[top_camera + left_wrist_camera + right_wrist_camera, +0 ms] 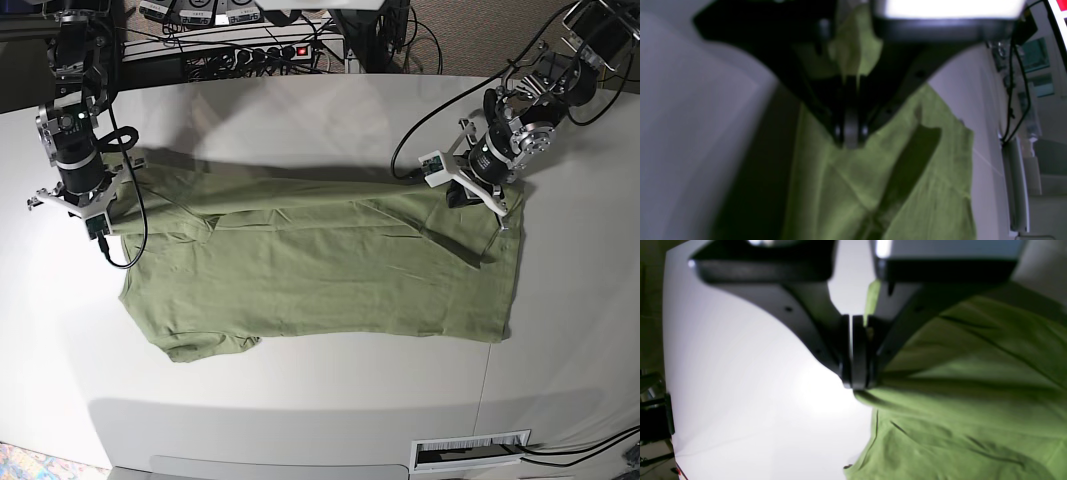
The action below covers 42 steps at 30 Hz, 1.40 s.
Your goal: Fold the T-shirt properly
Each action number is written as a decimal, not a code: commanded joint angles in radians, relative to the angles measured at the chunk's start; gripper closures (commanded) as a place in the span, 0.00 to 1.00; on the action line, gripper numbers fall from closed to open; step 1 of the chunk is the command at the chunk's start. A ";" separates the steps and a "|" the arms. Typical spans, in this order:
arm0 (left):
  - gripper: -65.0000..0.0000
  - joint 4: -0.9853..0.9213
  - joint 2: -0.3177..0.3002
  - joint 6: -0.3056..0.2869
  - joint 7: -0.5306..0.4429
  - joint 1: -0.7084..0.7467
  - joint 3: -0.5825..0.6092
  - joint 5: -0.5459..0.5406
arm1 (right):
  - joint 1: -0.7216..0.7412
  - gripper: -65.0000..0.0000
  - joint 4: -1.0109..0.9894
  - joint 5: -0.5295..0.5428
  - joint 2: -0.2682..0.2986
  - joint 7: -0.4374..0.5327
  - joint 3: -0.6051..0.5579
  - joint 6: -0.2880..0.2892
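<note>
The robot's right gripper has its fingers on only the outer edge of the T-shirt's fold, so it should open and pinch the T-shirt farther in from that edge [156, 205].
The olive-green T-shirt [320, 270] lies spread on the white table [300, 410], with its far long edge folded over toward the middle. At the shirt's right end, my left gripper [478, 205] is shut on a pinch of fabric. In the left wrist view the cloth [846, 186] runs up between the closed fingertips [850, 140]. At the shirt's left end sits my right gripper [100, 222]. In the right wrist view it [853, 385] has its jaws nearly together at the fold's edge [957, 406], with a green sliver showing beside one pad.
A power strip [250, 50] and cables lie behind the table's far edge. Each arm trails a black cable [420, 135] over the tabletop. A white slotted plate [470, 452] sits at the table's near edge.
</note>
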 commanded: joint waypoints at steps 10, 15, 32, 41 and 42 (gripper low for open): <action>1.00 0.010 -0.014 0.023 0.002 -0.003 -0.006 0.004 | 0.011 0.68 0.016 0.111 0.018 0.018 0.010 -0.008; 1.00 0.010 -0.014 0.026 0.005 -0.003 -0.006 0.016 | 0.011 0.90 0.016 0.190 -0.014 0.015 -0.005 0.033; 1.00 0.077 -0.046 0.170 0.178 -0.003 -0.006 0.125 | 0.011 1.00 -0.079 0.122 -0.016 0.002 -0.121 0.034; 1.00 0.109 -0.066 0.175 0.096 -0.064 -0.006 0.013 | 0.019 1.00 -0.079 0.122 -0.027 0.000 -0.178 0.035; 1.00 0.095 -0.061 0.167 0.093 -0.075 -0.006 -0.004 | 0.019 1.00 -0.079 0.122 -0.027 0.000 -0.192 0.035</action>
